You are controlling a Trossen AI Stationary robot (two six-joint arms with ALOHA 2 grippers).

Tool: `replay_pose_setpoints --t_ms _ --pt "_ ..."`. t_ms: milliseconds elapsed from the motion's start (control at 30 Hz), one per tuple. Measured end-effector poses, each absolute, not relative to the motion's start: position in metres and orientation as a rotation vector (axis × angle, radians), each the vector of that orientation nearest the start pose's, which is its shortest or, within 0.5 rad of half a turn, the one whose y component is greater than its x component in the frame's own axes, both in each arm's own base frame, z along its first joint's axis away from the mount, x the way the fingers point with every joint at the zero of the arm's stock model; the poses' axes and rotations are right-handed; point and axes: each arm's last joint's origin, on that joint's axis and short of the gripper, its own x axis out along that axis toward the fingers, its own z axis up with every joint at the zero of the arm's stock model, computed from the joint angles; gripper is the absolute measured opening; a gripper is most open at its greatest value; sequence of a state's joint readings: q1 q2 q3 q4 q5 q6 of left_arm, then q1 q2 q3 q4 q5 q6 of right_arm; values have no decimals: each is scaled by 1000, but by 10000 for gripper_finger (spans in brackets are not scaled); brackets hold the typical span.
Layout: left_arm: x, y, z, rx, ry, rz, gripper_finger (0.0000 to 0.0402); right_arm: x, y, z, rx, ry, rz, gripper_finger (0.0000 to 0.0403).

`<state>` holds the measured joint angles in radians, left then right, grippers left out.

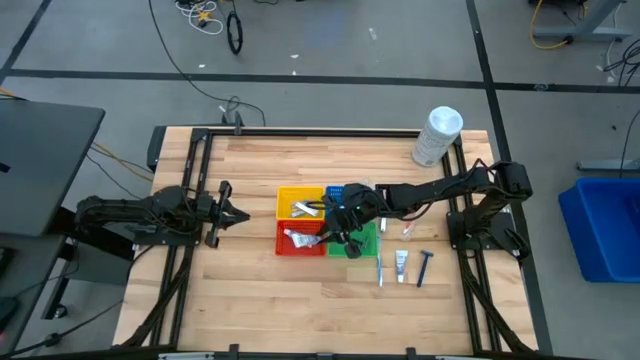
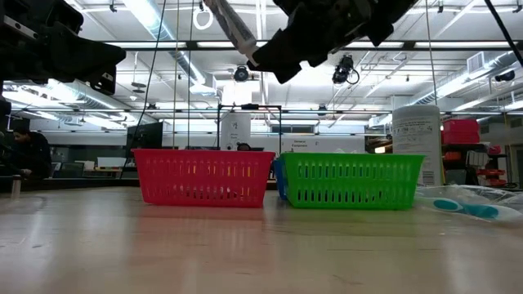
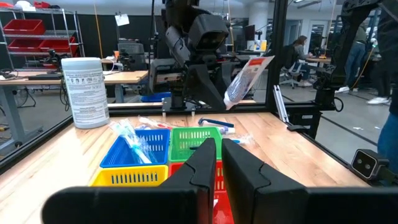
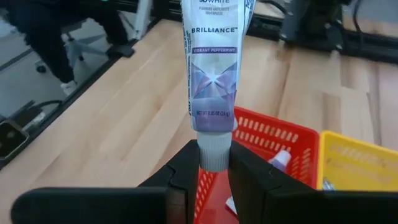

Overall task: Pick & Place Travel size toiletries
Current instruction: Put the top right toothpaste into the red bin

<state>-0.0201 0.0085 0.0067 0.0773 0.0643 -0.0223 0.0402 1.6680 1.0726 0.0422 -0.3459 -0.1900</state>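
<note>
My right gripper is going to the pale tube in the near half of the red basket (image 1: 298, 249) (image 4: 241, 167). It will let go of the toothpaste tube beside it.
My right gripper (image 1: 338, 232) hangs high over the red basket (image 1: 298, 240), shut on a small white and purple toothpaste tube (image 4: 213, 68). The tube also shows in the low view (image 2: 233, 28) and the left wrist view (image 3: 249, 78). A pale tube or packet (image 4: 281, 160) lies in the red basket. A toothbrush (image 1: 380, 268), a small tube (image 1: 401, 265) and a dark razor (image 1: 424, 268) lie flat on the table right of the green basket (image 1: 362, 240). My left gripper (image 1: 228, 208) waits at the table's left, slightly open, touching nothing. My right gripper pinches the tube's white cap (image 4: 214, 155) between its two fingers. The fingers (image 4: 186, 171) reach it from the table's right side, high above the baskets. The tube is lifted clear; its body sticks out past the fingertips and tilts upward.
Four small baskets stand together mid-table: yellow (image 1: 300, 200), blue (image 1: 335, 193), red and green. The blue one holds toothbrushes (image 3: 134, 140). A large white cylindrical container (image 1: 437, 135) stands near the far right corner. Bare wood lies near the table's near edge and left side.
</note>
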Motion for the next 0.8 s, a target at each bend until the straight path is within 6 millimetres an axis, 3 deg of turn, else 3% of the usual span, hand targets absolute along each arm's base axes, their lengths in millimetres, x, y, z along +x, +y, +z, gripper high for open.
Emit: replay_pose_setpoints --t_ms 300,800 --pt "97 -4 173 -21 -75 -85 32 382 23 239 -3 624 364 78" --pt "97 -4 172 -21 -74 -86 32 406 21 238 -6 747 307 78"
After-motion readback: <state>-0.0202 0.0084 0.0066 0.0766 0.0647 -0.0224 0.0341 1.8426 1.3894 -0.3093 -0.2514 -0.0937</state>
